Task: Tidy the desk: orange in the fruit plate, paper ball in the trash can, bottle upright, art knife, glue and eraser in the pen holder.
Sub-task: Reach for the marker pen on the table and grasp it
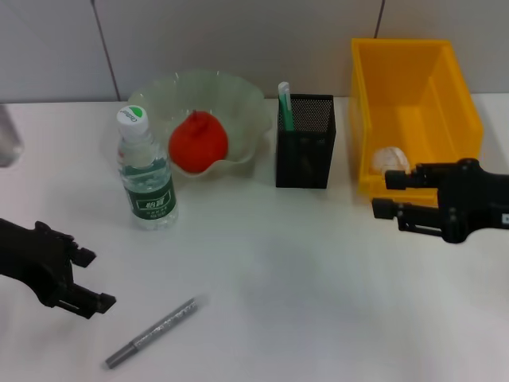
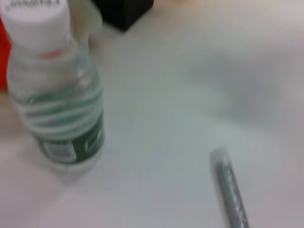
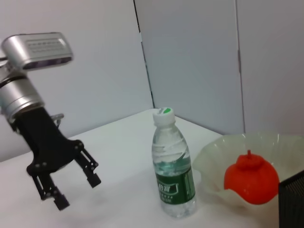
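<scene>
Next, my left gripper will go to the middle of the grey marker pen [image 1: 150, 336] and close there, between the pen's two ends.
The orange [image 1: 198, 142] lies in the pale green fruit plate [image 1: 238, 95]. To the plate's left the bottle [image 1: 147, 171] stands upright. The black mesh pen holder [image 1: 306, 143] holds the green-white glue [image 1: 285, 103]. A paper ball [image 1: 391, 159] rests inside the yellow trash can [image 1: 413, 87]. The grey marker pen [image 1: 151, 332] lies flat on the table near the front. Just left of the marker pen, my left gripper [image 1: 95, 279] is open and holds nothing. My right gripper [image 1: 383, 195] is open in front of the trash can. The eraser is out of view.
The left wrist view shows the bottle [image 2: 57, 95], the marker pen's tip [image 2: 230, 190] and a corner of the pen holder [image 2: 123, 12]. In the right wrist view are the left gripper [image 3: 77, 192], bottle [image 3: 173, 175], orange [image 3: 251, 178] and plate [image 3: 213, 156].
</scene>
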You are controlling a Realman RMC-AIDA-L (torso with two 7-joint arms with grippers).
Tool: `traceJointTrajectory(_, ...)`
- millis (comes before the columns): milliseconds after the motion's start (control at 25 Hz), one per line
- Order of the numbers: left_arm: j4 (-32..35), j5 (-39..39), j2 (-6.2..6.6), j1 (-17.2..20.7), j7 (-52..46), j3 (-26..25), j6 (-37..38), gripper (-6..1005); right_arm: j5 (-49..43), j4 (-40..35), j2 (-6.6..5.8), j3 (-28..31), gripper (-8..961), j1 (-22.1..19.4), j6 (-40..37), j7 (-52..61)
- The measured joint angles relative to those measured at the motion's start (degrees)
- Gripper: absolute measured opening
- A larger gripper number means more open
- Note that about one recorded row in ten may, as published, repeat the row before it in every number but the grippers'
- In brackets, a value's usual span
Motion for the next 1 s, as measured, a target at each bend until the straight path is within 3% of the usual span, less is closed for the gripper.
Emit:
traceJointTrajectory(200,1.29,1.38,-0.01,-0.35,-2.81,2.41,0.31,813,-0.19,2.86,-0.15,2.95,510,-0.19,-2.46,-5.52)
traceJointTrajectory(240,4.4,4.77,-0.16,-1.11,-12.95,12.54,1.69,813,-0.19,4.12,-0.42,3.77,510,0.05,-2.59,-6.68)
traceJointTrajectory(360,5.02,5.62,-0.25,-1.21,-16.96,16.37,1.66,813,-0.2,5.29,-0.82,4.21,510,0.35,-2.38,-7.51)
traceJointTrajectory(400,6.42,6.85,-0.35,-1.42,-24.05,22.88,1.06,813,-0.21,5.68,-0.97,4.27,510,0.47,-2.26,-7.84)
traceJointTrajectory(520,8.06,6.94,-0.53,-1.38,-28.55,26.74,0.75,812,-0.21,7.57,-1.67,4.72,510,1.2,-2.01,-9.33)
traceJointTrajectory(560,9.55,7.11,-0.63,-1.09,-33.13,30.62,-0.32,812,-0.2,8.19,-1.83,5.03,510,1.48,-1.99,-9.78)
traceJointTrajectory(680,10.16,8.45,-0.66,-0.57,-38.6,35.88,-3.23,812,-0.2,9.56,-2.06,6.07,510,1.97,-1.97,-11.27)
traceJointTrajectory(720,10.16,8.45,-0.66,-0.57,-38.6,35.88,-3.23,812,-0.2,9.56,-2.06,6.07,510,1.97,-1.97,-11.27)
traceJointTrajectory(760,9.95,9.62,-0.67,-0.19,-41.3,39.1,-5.7,812,-0.19,9.58,-1.92,6.38,510,2.02,-1.98,-11.89)
traceJointTrajectory(1000,8.63,9.82,-0.73,-0.23,-43.95,41.09,-7.45,811,-0.19,10.16,-1.75,6.5,510,2.11,-1.97,-12.43)
